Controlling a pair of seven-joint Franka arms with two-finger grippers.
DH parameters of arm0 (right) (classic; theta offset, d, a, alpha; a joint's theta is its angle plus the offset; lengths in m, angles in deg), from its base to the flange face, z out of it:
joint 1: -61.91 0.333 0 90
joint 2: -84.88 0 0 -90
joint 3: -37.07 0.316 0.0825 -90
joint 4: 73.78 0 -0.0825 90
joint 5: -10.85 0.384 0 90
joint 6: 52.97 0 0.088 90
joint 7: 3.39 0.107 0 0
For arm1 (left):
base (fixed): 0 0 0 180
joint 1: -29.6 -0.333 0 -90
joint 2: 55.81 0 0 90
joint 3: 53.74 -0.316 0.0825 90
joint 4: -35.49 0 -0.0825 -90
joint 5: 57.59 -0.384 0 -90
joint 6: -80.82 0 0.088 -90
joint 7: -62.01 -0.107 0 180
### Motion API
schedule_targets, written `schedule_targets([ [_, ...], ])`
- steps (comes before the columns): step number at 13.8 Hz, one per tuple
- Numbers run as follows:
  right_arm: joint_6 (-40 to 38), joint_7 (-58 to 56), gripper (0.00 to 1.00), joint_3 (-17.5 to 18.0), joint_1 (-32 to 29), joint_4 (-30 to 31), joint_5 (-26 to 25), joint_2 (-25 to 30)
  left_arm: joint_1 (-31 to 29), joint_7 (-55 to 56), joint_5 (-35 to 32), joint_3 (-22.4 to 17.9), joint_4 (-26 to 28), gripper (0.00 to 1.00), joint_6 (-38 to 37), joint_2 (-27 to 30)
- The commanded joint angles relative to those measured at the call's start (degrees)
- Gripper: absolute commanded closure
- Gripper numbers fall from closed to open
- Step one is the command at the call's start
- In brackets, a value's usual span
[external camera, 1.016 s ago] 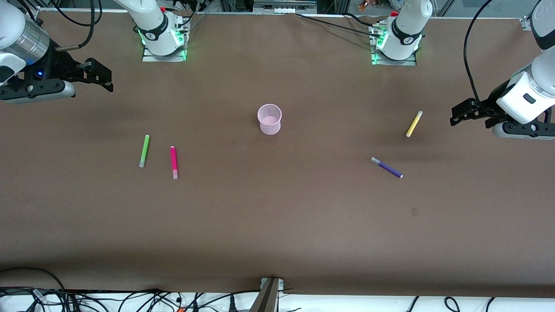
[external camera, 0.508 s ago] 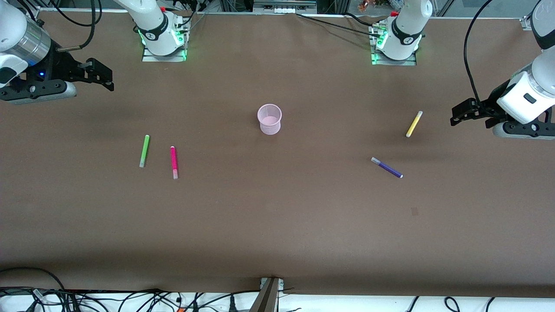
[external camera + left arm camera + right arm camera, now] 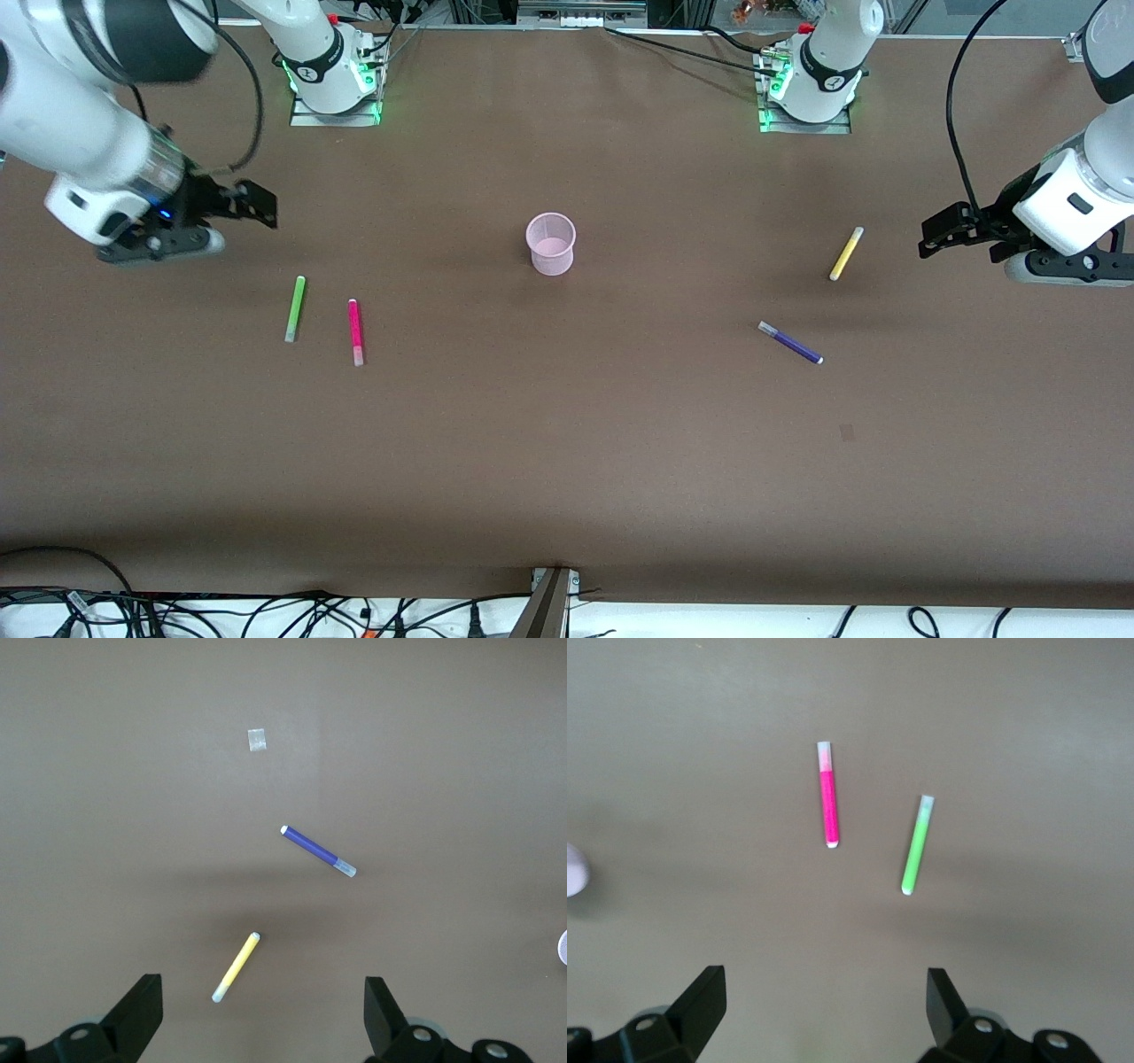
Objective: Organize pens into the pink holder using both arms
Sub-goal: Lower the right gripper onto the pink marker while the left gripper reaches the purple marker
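Observation:
Next, my right gripper grabs the magenta pen by the solid-coloured end (image 3: 353, 309) (image 3: 831, 832) of the magenta pen, opposite its pale cap.
The pink holder (image 3: 551, 244) stands upright mid-table. A lime green pen (image 3: 294, 308) and a magenta pen (image 3: 355, 331) lie toward the right arm's end, nearer the front camera than the holder. The yellow pen (image 3: 845, 253) and purple pen (image 3: 790, 343) lie toward the left arm's end. My right gripper (image 3: 261, 208) hangs open and empty over bare table beside the green pen (image 3: 917, 855) and the magenta pen (image 3: 827, 806). Open and empty too, my left gripper (image 3: 930, 237) hovers beside the yellow pen (image 3: 236, 967), with the purple pen (image 3: 319, 850) farther off.
Both arm bases (image 3: 335, 84) (image 3: 811, 89) stand along the table's back edge. A small pale patch (image 3: 847, 432) marks the brown table cover nearer the front camera than the purple pen. Cables (image 3: 266, 616) and a bracket (image 3: 551, 594) run along the front edge.
My right arm has come straight down lower. The left arm has hardly moved. No pen has shifted.

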Motion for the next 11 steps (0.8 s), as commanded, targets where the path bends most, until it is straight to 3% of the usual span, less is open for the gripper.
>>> schedule_targets([
  [1, 16.2, -0.4, 0.0, 1.1, -1.1, 13.2, 0.0, 0.2, 0.7, 6.1, -0.9, 0.9, -1.5, 0.0, 0.1, -3.8],
  [8, 40.6, 0.4, 0.02, 1.5, -0.6, 16.4, 0.1, -17.4, 1.6, 17.2, -0.8, 3.3, -1.2, 0.0, 4.3, -15.4],
  [11, 48.4, 0.4, 0.09, 2.3, -0.6, 16.5, 0.1, -22.8, 2.4, 22.2, -0.8, 3.2, -0.5, 0.0, 7.1, -19.5],
])
